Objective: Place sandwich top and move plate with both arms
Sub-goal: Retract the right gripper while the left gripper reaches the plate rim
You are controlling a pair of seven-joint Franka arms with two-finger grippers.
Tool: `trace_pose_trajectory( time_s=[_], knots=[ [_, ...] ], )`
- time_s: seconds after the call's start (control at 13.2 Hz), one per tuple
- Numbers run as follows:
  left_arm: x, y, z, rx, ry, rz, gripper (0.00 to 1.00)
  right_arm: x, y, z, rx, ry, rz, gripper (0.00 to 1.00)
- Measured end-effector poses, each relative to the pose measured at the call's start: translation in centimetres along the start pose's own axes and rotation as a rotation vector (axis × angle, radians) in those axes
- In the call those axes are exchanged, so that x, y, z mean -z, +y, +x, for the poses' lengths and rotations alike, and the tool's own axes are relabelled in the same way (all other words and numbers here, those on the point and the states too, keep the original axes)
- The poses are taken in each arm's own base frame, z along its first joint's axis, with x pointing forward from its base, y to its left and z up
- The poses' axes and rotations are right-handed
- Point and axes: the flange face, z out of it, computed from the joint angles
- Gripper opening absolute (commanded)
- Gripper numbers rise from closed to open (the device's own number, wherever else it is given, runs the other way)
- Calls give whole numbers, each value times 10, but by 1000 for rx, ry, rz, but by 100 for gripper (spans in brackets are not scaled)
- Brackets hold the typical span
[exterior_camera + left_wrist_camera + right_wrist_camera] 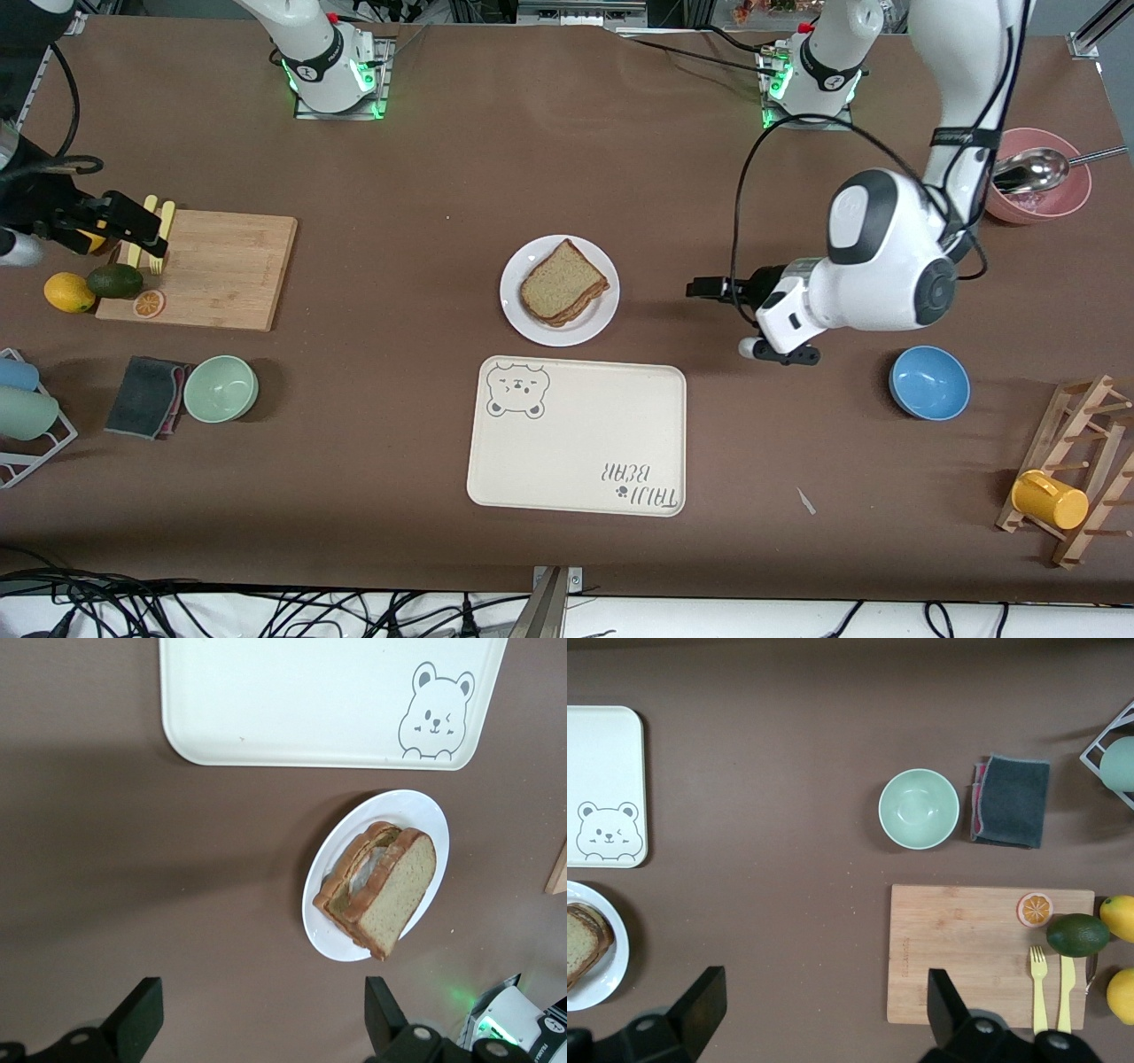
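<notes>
Next, the left gripper moves to the white plate's rim (612, 309) (306, 895) on the side facing the blue bowl and closes there.
The white plate (532, 326) stands mid-table, just farther from the front camera than the bear tray. On it lies a sandwich, and the sandwich top (563, 280), a plain brown slice, rests on the stack, slightly askew. My left gripper (702, 288) hovers open and empty over bare table beside the plate, toward the left arm's end. The left wrist view shows the plate (416, 811), the sandwich top (403, 890) and the left gripper (263, 997). My right gripper (146, 232) hangs open and empty at the cutting board's edge; in its wrist view the right gripper (826, 988) is over bare table, with the plate (607, 979) at the frame's edge.
A cream bear tray (576, 434) lies nearer the front camera than the plate. At the right arm's end are a cutting board (221, 270) with fork and knife, an avocado, a lemon, a green bowl (221, 388) and a dark cloth. A blue bowl (929, 382), a pink bowl with a spoon and a mug rack stand at the left arm's end.
</notes>
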Motion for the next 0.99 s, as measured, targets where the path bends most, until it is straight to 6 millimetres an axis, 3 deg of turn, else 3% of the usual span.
trace_pose_trajectory(
  time_s=[0.3,0.46,0.68,0.99],
  knots=[
    [-69,2,16,-50,-26,-116,96,-3,1,1,0,-8,-7,100],
    [-85,-8,23,-85,-22,-165,94,-4,4,1,-4,-16,-12,100],
    [-103,-19,30,-120,-7,-213,83,-4,3,1,-2,-18,-14,100],
    [-134,-27,34,-148,-10,-320,79,-7,3,4,7,-10,-17,100]
  ],
)
